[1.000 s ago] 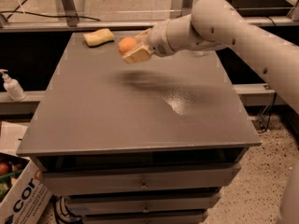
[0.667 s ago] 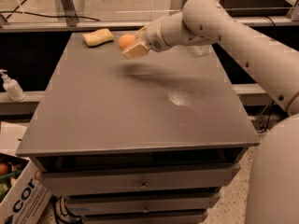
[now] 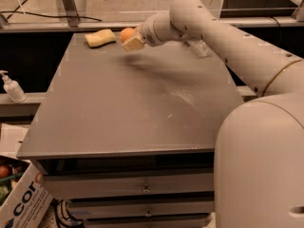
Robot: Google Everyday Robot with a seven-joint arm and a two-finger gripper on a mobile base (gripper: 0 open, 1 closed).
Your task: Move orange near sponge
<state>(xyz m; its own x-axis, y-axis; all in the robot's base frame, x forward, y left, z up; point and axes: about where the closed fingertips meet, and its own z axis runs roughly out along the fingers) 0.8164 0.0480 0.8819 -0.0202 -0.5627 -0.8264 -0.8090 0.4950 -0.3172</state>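
Next, my gripper lets go of the orange on the grey table [image 3: 114, 34], right up against the sponge's end that faces my gripper.
The orange [image 3: 126, 34] is a small round fruit held in my gripper [image 3: 129, 39] just above the far part of the grey table [image 3: 133, 103]. The gripper is shut on it, with one pale finger [image 3: 134, 44] showing under the fruit. The sponge [image 3: 100, 37], a pale yellow block, lies on the table's far left corner, a short way left of the orange and apart from it. My white arm reaches in from the right.
A clear plastic bottle [image 3: 199, 47] lies on the far right of the table, partly behind my arm. A soap dispenser [image 3: 11, 88] stands on a ledge at the left. A cardboard box [image 3: 19, 201] sits on the floor at lower left. Drawers are under the tabletop.
My gripper has carried the orange further toward the far left of the table, closer to the sponge. The sponge has not moved.
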